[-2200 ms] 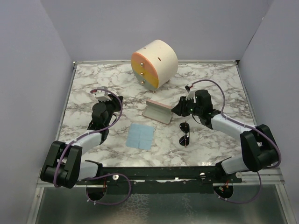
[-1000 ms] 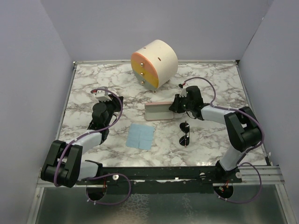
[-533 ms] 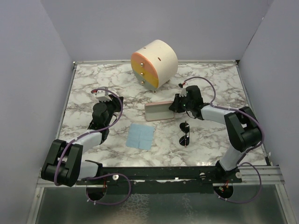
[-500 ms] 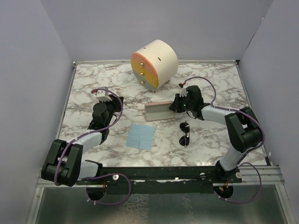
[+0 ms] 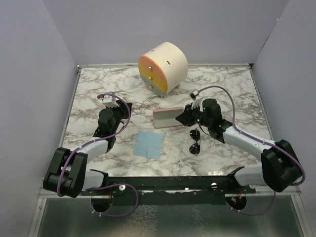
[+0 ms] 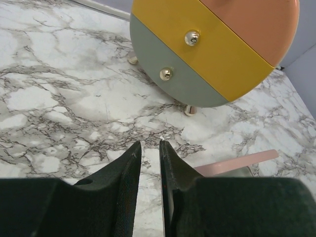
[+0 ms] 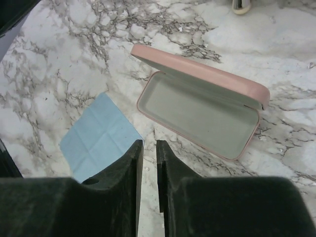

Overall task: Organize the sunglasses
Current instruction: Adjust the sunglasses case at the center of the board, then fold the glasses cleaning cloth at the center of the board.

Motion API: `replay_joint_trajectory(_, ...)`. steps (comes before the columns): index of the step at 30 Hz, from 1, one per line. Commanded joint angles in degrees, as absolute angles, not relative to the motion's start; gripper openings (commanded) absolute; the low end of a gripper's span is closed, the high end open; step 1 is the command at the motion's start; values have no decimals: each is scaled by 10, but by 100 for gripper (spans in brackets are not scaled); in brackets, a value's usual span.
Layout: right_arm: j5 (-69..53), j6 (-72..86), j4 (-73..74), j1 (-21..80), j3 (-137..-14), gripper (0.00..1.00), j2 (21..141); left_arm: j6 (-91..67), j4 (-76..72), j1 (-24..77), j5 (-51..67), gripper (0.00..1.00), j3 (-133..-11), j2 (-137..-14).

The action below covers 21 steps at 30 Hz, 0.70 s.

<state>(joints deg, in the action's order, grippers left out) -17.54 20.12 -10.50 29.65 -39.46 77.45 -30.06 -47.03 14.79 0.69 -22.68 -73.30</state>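
The far corner [image 5: 140, 132] of the light blue cloth is the one nearest my left gripper, and this gripper will close on it.
The sunglasses [image 5: 195, 141], small with round black lenses, lie on the marble table just near of my right gripper [image 5: 183, 119]. They do not show in either wrist view. The pink case [image 5: 166, 117] lies open at mid table; the right wrist view shows its empty grey inside [image 7: 197, 111]. My right gripper [image 7: 148, 143] is shut and empty, hovering just right of the case's right end. My left gripper [image 5: 123, 105] is shut and empty at the left of the table, pointing toward the case [image 6: 237, 163]. It also shows in the left wrist view [image 6: 149, 144].
A light blue cloth [image 5: 149, 143] lies flat near of the case, also seen in the right wrist view [image 7: 98, 138]. A round cabinet [image 5: 163, 67] with peach, yellow and grey drawers [image 6: 212, 44] stands at the back. Purple walls enclose the table.
The case has turned from slanted to level with the table's front edge. My right gripper has since drawn back from its right end, its elbow swinging out right. The left arm has stayed still.
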Motion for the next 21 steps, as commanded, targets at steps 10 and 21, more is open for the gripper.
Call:
replay_joint_trajectory(10,-210,217,-141,325,-339,28,694,-294,-312,184,1,21,-212,-637)
replay_joint_trajectory(21,-200,241,-183,385,-294,26,720,-272,-190,253,-16,21,-217,-645)
